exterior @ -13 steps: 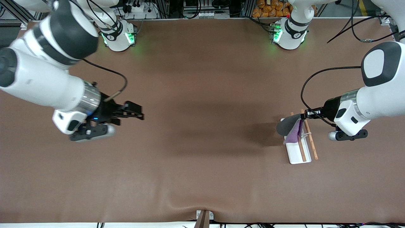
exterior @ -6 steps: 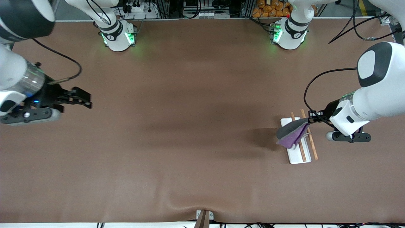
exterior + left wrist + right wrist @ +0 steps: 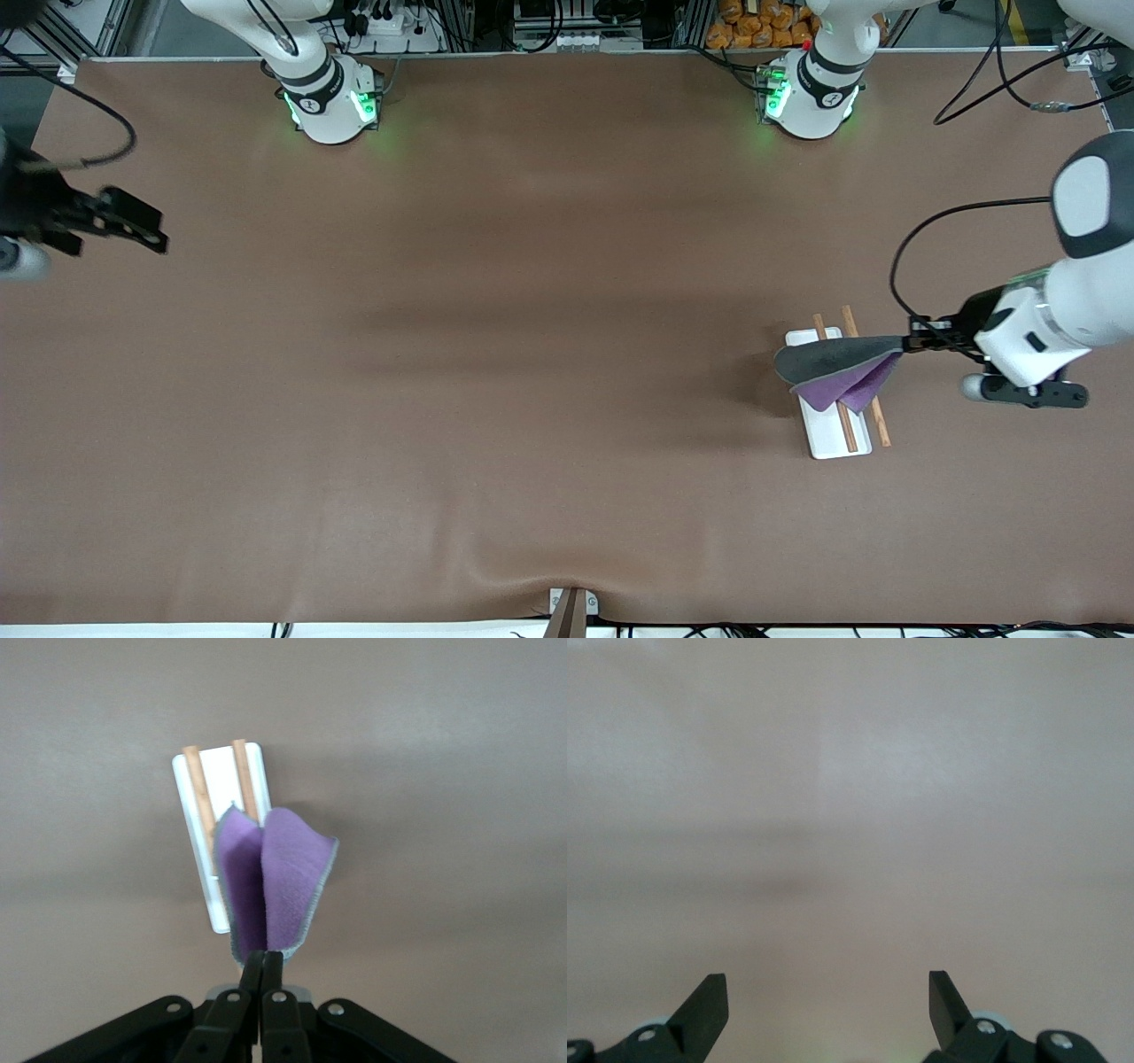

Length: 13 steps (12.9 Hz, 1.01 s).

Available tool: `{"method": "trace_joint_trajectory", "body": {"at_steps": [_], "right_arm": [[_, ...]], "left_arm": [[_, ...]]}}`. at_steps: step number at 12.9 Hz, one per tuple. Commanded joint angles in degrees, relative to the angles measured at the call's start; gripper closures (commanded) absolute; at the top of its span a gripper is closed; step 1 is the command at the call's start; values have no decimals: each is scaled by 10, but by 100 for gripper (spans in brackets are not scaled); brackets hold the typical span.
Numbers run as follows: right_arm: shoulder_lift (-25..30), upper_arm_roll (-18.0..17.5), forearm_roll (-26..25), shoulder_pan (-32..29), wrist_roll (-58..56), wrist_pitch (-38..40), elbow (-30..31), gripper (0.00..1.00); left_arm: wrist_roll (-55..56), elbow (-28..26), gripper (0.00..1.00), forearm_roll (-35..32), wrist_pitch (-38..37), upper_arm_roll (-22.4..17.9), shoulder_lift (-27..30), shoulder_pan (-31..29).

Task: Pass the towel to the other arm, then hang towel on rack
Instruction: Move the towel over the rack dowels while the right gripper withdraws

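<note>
Next, I let the towel drape across the middle of the rack's brown rods (image 3: 834, 373) (image 3: 232, 843) as I release it with my left gripper.
The towel (image 3: 837, 365), dark grey on top and purple underneath, hangs folded over the rack (image 3: 833, 439), a white base with two brown rods, at the left arm's end of the table. My left gripper (image 3: 905, 344) is shut on one corner of the towel, holding it out sideways above the rods. In the left wrist view the purple towel (image 3: 275, 881) droops from the closed fingertips (image 3: 264, 966) with the rack (image 3: 199, 828) below it. My right gripper (image 3: 146, 229) stands open with nothing in it, over the right arm's end of the table; its wrist view (image 3: 827, 992) shows only bare mat.
A brown mat (image 3: 549, 354) covers the whole table. The two arm bases (image 3: 332, 102) (image 3: 811, 97) stand along the edge farthest from the front camera. A small bracket (image 3: 571, 607) sits at the nearest edge.
The right arm has swung away toward its end of the table, gripper still open. The left gripper has pulled the towel corner outward across the rods, spreading the cloth over the rack.
</note>
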<state>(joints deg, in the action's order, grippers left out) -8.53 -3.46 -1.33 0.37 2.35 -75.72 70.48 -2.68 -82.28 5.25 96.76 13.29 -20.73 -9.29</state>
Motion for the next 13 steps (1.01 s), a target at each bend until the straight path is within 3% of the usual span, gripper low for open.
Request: {"method": "trace_joint_trajectory", "body": {"at_steps": [1,3,4,8,13], "right_arm": [[42,55,24,10,-37,12,37,0],[62,104,53,20,-72,14,61,0],[71,104,53,17,-71,15,76,0],[111,58,51,-33,-36,12,132,0],[105,57,37,-23,-13,-3,127,0]], "left_arm": [[-36,-3,100,-7,-6,4,-4,-19],[-53,-10,100,-6,-6,4,-14,-38],[-59,-11,100,-6,-6,4,-19,-43],[-63,-14,100,-5,-6,4,-33,-60],[-93,-13,100,-6,-6,4,-54,-99]]}}
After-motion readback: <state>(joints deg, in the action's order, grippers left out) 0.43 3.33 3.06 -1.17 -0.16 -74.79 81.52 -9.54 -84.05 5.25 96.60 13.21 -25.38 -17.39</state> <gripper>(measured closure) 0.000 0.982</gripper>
